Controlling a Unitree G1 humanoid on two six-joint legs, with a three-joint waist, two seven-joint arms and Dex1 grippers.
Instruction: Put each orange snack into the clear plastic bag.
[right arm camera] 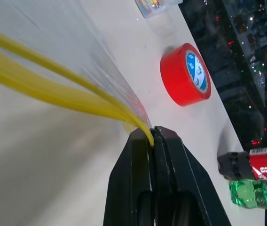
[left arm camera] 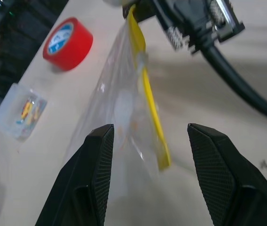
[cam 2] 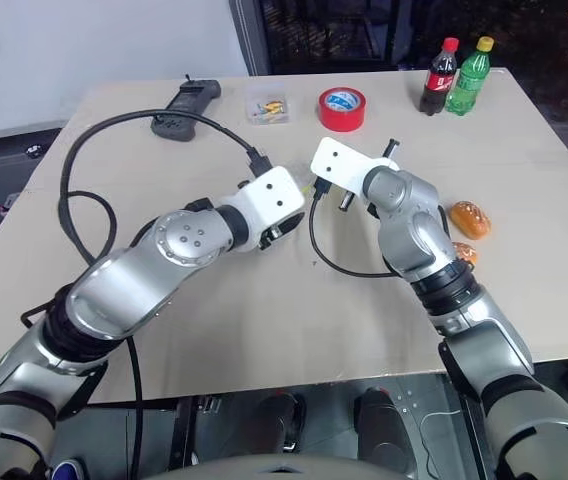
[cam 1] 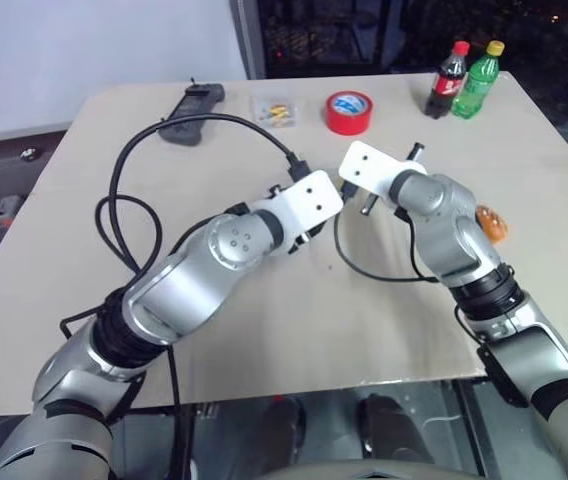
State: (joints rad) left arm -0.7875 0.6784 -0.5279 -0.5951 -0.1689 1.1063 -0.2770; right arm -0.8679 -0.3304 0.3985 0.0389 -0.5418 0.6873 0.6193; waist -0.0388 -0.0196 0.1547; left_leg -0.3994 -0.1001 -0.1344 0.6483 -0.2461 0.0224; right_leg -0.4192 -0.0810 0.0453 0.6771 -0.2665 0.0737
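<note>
The bag's opening is pinched narrow by my right gripper, so next my left gripper takes the yellow strip's loose end (left arm camera: 163,159) to free my right gripper to spread the bag's opening.
The clear plastic bag (left arm camera: 119,103) hangs above the table between my two grippers. My right gripper (right arm camera: 152,134) is shut on the bag's yellow seal strip (right arm camera: 53,89). My left gripper (left arm camera: 150,129) is open, its fingers (left arm camera: 100,155) on either side of the bag's lower part and apart from it. Two orange snacks (cam 2: 470,218) (cam 2: 464,252) lie on the table to the right of my right forearm, the nearer one partly hidden by the arm.
A red tape roll (cam 1: 349,111), a small clear box (cam 1: 274,110) and a black device (cam 1: 192,112) lie at the table's far side. Two bottles (cam 1: 451,80) (cam 1: 478,80) stand at the far right. Black cables (cam 1: 124,200) loop across the left half.
</note>
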